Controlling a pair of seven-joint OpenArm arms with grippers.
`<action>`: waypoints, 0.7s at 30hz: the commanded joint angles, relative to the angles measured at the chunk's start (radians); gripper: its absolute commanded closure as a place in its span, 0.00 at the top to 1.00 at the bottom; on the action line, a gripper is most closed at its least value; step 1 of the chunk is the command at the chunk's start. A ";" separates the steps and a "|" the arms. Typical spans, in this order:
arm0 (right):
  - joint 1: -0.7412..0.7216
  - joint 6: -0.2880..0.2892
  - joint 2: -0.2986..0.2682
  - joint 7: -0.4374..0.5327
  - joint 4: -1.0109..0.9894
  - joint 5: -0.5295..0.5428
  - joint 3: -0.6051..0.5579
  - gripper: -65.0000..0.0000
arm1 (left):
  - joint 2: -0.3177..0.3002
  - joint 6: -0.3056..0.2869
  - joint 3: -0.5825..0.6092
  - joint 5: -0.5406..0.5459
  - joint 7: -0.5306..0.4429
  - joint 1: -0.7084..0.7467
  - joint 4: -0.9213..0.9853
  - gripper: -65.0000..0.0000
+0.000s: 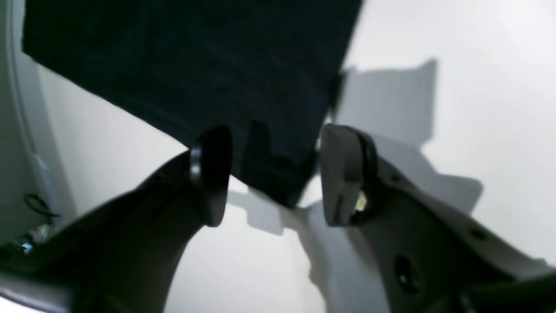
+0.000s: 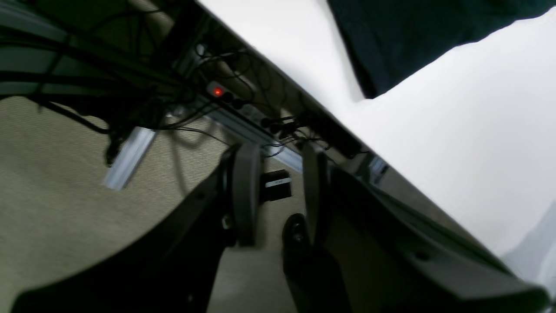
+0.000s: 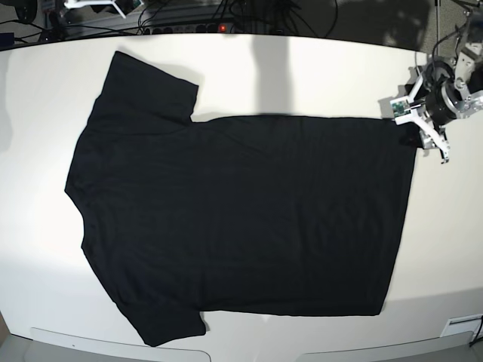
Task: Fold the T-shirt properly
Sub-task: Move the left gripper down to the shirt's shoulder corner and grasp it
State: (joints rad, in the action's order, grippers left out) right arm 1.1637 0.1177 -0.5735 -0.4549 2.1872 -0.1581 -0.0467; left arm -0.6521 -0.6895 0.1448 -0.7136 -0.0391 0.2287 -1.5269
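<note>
The robot's right gripper should next move to the black T-shirt's near shoulder edge (image 3: 96,105) (image 2: 477,38), where the near sleeve starts, and close there.
The black T-shirt (image 3: 241,219) lies flat on the white table (image 3: 317,75), plain side up, with its sleeves to the left and its hem to the right. My left gripper (image 1: 278,182) is open at the hem's far right corner (image 3: 411,127), and that corner of cloth (image 1: 278,174) lies on the table below the two fingers. In the base view the left gripper (image 3: 419,128) sits just off the shirt's upper right edge. My right gripper (image 2: 279,200) hangs open past the table's far edge, over the carpet, with nothing between its fingers. A sleeve (image 2: 412,39) shows off to its right.
A power strip with a red light (image 2: 217,91) and tangled cables run under the table's far edge (image 3: 221,28). A dark block (image 2: 276,184) lies on the beige carpet (image 2: 56,195). White arm parts (image 3: 94,6) show at the top left of the base view.
</note>
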 commanded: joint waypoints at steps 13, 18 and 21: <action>0.014 -0.082 -0.005 -0.043 0.069 0.000 0.002 0.27 | -0.013 -0.009 0.062 -0.045 0.008 -0.109 0.141 0.44; 0.014 -0.082 -0.005 -0.043 0.078 -0.011 0.002 0.27 | -0.013 -0.009 0.062 -0.045 0.008 -0.098 0.141 0.11; 0.014 -0.082 -0.005 -0.043 0.078 -0.077 0.002 0.27 | -0.013 -0.009 0.062 -0.018 0.014 -0.088 0.141 0.00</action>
State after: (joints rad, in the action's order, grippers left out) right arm 1.1641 0.0704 -0.5735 -0.5068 2.2433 -0.2417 -0.0467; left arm -0.6506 -0.6678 0.2092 -0.7113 -0.0570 0.1337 -1.3911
